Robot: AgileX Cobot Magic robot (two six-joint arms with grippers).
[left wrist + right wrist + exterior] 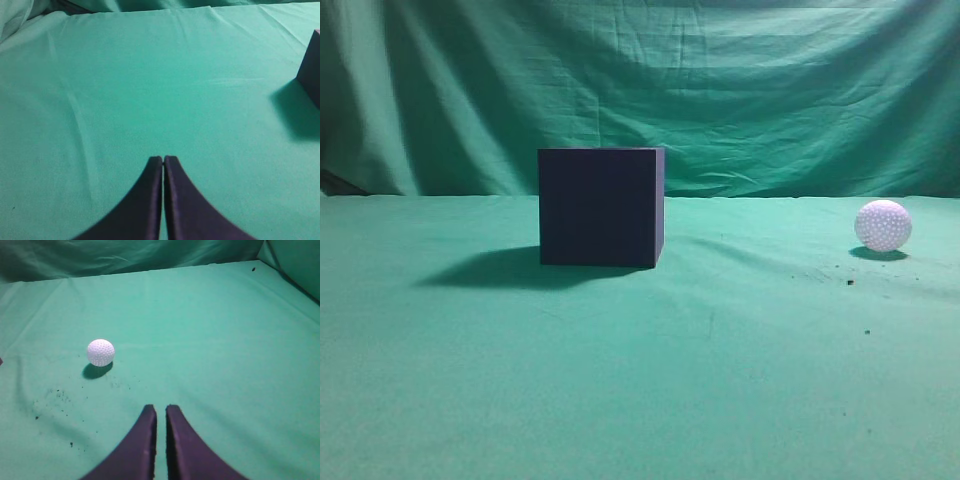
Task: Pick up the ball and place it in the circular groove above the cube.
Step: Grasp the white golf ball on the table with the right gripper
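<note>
My right gripper will have its fingers on opposite sides of the ball. It will close from above on the middle of the white dimpled ball [883,226] [101,353].
The dark navy cube [601,207] stands on the green cloth left of centre in the exterior view; its corner shows at the right edge of the left wrist view [311,75]. Its top face is hidden. The white dimpled ball [883,225] lies on the cloth at the far right, and in the right wrist view [100,352] ahead and to the left of the fingers. My left gripper [163,159] is shut and empty over bare cloth. My right gripper [160,408] is shut with a thin gap, empty, well short of the ball. Neither gripper shows in the exterior view.
A green cloth [640,380] covers the table and hangs as a backdrop [720,80] behind it. Small dark specks [50,395] lie on the cloth near the ball.
</note>
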